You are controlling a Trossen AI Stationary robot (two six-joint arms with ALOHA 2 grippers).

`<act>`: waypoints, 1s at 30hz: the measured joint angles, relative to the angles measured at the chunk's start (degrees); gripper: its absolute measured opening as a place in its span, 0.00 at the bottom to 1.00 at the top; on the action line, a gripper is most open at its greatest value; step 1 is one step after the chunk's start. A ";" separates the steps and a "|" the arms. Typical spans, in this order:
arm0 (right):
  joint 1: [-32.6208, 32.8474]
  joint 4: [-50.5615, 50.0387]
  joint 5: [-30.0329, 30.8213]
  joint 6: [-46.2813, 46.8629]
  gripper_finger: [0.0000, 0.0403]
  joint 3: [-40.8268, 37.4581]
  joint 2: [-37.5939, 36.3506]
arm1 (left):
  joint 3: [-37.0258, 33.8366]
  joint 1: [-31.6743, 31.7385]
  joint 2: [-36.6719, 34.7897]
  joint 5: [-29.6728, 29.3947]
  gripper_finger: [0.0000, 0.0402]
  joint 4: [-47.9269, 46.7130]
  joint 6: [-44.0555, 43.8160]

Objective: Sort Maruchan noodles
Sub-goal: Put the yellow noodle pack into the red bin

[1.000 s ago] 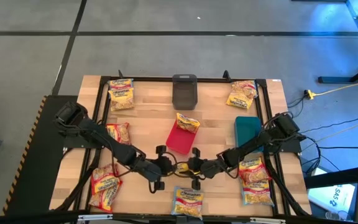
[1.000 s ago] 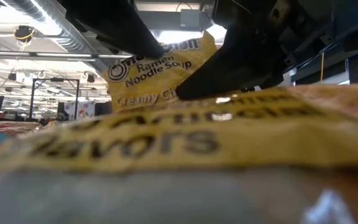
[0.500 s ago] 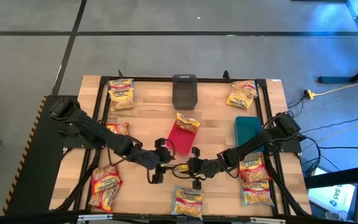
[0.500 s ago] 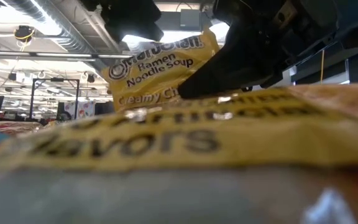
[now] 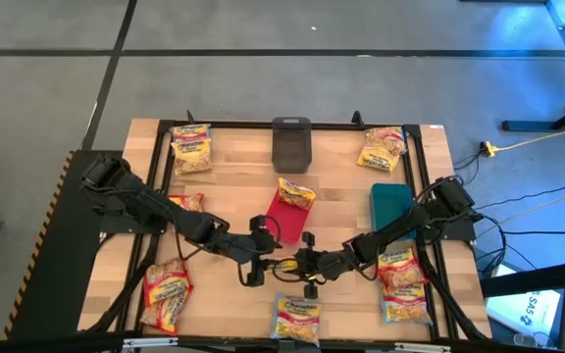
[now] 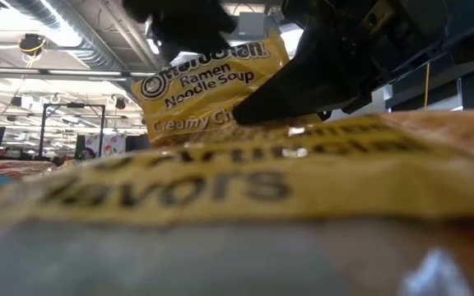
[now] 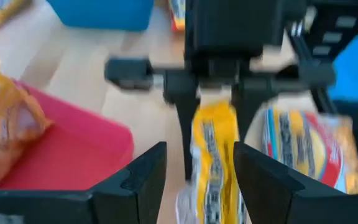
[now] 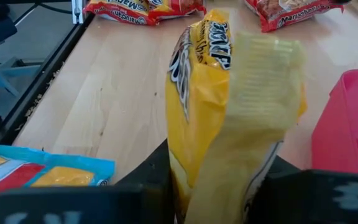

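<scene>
The left gripper's fingers are short of the yellow packet's loose end, so it should grip deeper on the packet's body [image 6: 208,92] before the right gripper opens.
A yellow Maruchan noodles packet [image 8: 229,93] stands on edge near the table's front middle [image 5: 284,263], with my right gripper [image 5: 299,263] shut on it. My left gripper [image 7: 197,177] is open and faces the packet from the table's left [image 5: 261,255]. Its fingers stand a little short of the packet and touch nothing. In the low view the packet [image 6: 208,86] shows its printed face below the left gripper. Another packet [image 5: 295,193] lies on the far end of the red bin [image 5: 282,224]. My right gripper pinches the packet's right-hand end [image 8: 222,165] between its two fingers, one on each flat face. The fingers [image 7: 183,127] come level from the table's right. The packet stands upright on edge. A nearer packet hides its lower edge, so I cannot tell whether it touches the table.
A grey bin [image 5: 291,142] stands at the far middle and a teal bin [image 5: 390,206] at the right. Loose packets lie at the far left [image 5: 191,147], far right [image 5: 381,149], left [image 5: 167,294], front middle [image 5: 295,316] and right [image 5: 400,284].
My left gripper has let go of the packet's upper left corner and drawn back a little toward the table's far edge. The packet stays upright in my right gripper and has tipped slightly.
</scene>
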 joint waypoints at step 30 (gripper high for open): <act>-0.02 0.50 0.17 -0.06 0.24 0.00 -0.07 | 0.07 1.93 3.30 8.82 0.68 -5.31 -7.26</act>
